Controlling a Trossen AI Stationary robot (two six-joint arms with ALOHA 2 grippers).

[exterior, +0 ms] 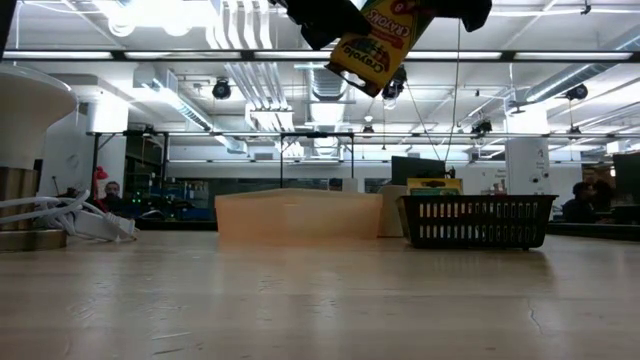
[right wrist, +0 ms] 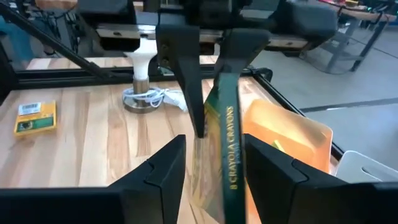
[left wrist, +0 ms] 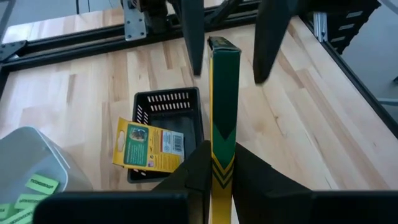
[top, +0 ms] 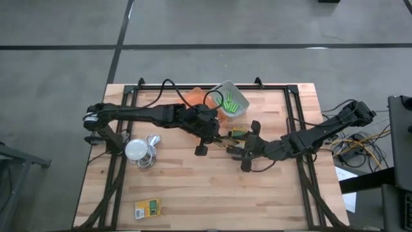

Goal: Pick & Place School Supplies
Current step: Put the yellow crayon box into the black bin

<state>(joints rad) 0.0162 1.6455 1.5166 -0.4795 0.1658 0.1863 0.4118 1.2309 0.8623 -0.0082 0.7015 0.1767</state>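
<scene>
The crayon box (exterior: 360, 79) is held in my left gripper, with my right gripper's fingers still open around it, so I need to keep holding the box with my left gripper until my right gripper closes on it.
A yellow-and-green crayon box (left wrist: 224, 106) hangs in the air over the table's middle, between both grippers. My left gripper (left wrist: 222, 154) is shut on its near end. My right gripper (right wrist: 214, 142) is open; its fingers stand on either side of the box's other end and do not touch it. In the low view the box (exterior: 375, 45) is tilted, high above the table. A second printed box (left wrist: 146, 146) lies in a black basket (left wrist: 165, 98). A third (top: 148, 208) lies flat near the table's near edge. Lime-green markers (left wrist: 37, 183) lie in a clear bin (top: 233, 102). My left gripper pinches the crayon box between its two fingers at the end nearest to it (left wrist: 222, 163), one finger on each broad face. The fingers come roughly level from the table's left and lie along the box. The box is lifted clear, on edge, and sticks out toward my right gripper.
An orange bin (top: 203, 98) stands by the clear bin at the table's far side. The black basket (top: 239, 132) sits just under the two grippers. A white round thing with a coiled cable (top: 136, 150) stands at the left. People show in the room beyond.
</scene>
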